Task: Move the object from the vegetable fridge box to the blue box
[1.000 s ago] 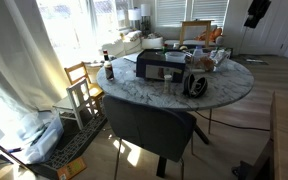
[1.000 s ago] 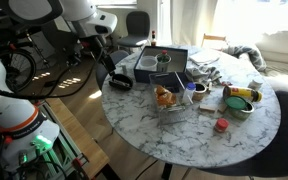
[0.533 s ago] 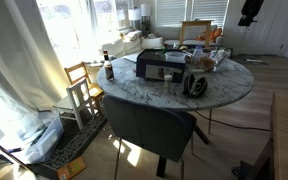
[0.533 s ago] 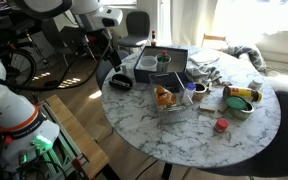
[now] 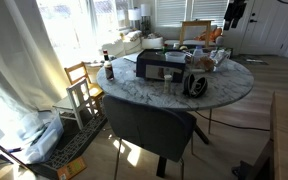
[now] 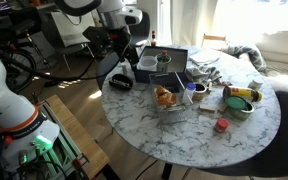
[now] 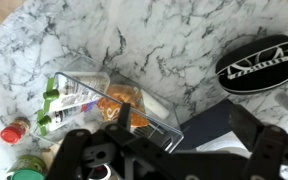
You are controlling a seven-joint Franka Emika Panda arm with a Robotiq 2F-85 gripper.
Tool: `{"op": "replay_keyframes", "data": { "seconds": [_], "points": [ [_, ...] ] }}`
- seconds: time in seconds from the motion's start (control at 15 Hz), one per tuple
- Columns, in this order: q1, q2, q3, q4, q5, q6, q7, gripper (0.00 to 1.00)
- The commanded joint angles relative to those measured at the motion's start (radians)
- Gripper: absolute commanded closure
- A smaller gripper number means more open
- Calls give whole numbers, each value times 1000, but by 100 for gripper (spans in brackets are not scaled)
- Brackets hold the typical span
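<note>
Next, I close my gripper on the end of the orange packaged object (image 5: 207,63) (image 7: 138,116) farthest from the green-and-white packet, inside the clear plastic fridge box.
A clear plastic fridge box (image 6: 170,103) stands near the middle of the round marble table (image 6: 184,140). It holds an orange packaged object (image 6: 163,96). The wrist view shows the box (image 7: 84,76) and the object (image 7: 120,104) from above. A dark blue box (image 6: 174,52) sits behind it, with items inside, and shows in the wrist view (image 7: 210,122) and in an exterior view (image 5: 156,68). My gripper (image 6: 126,60) hangs open and empty above the table's edge, beside the blue box. Its two fingers (image 7: 169,150) frame the bottom of the wrist view. It also shows in an exterior view (image 5: 234,15).
A black oval sunglasses case (image 7: 256,65) lies on the table near the blue box (image 6: 119,82). Green-and-white packets lie inside the clear box and a red cap (image 7: 11,133) nearby. A green tin (image 6: 242,97) sits farther off. A dark chair (image 5: 149,125) stands at the table.
My arm has swung in from outside the table toward the blue box, and the gripper now hangs over the table's edge. The objects on the table have not moved.
</note>
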Motion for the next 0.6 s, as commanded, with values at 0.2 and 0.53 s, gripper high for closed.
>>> {"op": "replay_keyframes", "data": {
  "seconds": [0.2,0.53],
  "points": [
    [-35,252,-6,146,-6,88,42,0],
    [-53,392,-11,235,24,103,55,0]
  ]
}}
